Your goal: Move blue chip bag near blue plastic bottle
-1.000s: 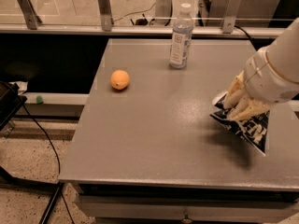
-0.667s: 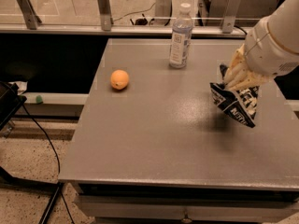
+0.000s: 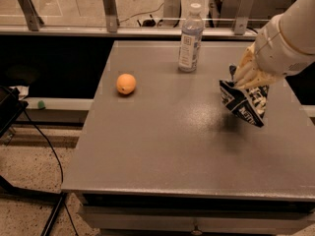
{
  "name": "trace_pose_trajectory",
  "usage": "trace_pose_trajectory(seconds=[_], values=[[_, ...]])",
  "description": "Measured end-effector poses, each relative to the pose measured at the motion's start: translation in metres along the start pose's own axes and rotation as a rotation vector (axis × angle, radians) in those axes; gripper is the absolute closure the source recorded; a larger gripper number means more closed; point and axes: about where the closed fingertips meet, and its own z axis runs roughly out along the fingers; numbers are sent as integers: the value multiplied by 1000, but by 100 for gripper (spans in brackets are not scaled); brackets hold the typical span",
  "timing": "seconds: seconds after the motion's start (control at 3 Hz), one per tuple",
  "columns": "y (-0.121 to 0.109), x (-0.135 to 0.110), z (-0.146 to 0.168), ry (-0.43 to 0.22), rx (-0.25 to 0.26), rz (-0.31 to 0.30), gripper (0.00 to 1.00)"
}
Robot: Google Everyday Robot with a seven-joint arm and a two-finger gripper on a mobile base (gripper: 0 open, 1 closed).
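Note:
My gripper is going to set the blue chip bag down beside the clear plastic bottle (image 3: 218, 74), on the side that is opposite the orange.
The blue chip bag (image 3: 244, 103), dark navy foil with white lettering, hangs lifted above the right side of the grey table (image 3: 167, 146), casting a shadow below it. My gripper (image 3: 246, 77) is shut on the bag's top edge, with the white arm reaching in from the upper right. The plastic bottle (image 3: 190, 39), clear with a white cap and pale label, stands upright at the table's far edge, to the left of and beyond the bag.
An orange (image 3: 126, 83) lies on the table's left part. A glass railing with metal posts (image 3: 110, 8) runs behind the table. A black cable (image 3: 47, 146) trails on the floor at the left.
The gripper has lifted the bag off the table and carried it up and back toward the bottle. The bottle and orange have not moved.

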Motion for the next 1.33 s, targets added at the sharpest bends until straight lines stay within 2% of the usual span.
trace_pose_trajectory(seconds=[0.33, 0.67, 1.33], values=[[-38, 6, 13, 1, 107, -4, 100], [-73, 14, 27, -2, 191, 16, 100], [-128, 21, 58, -47, 314, 96, 100]])
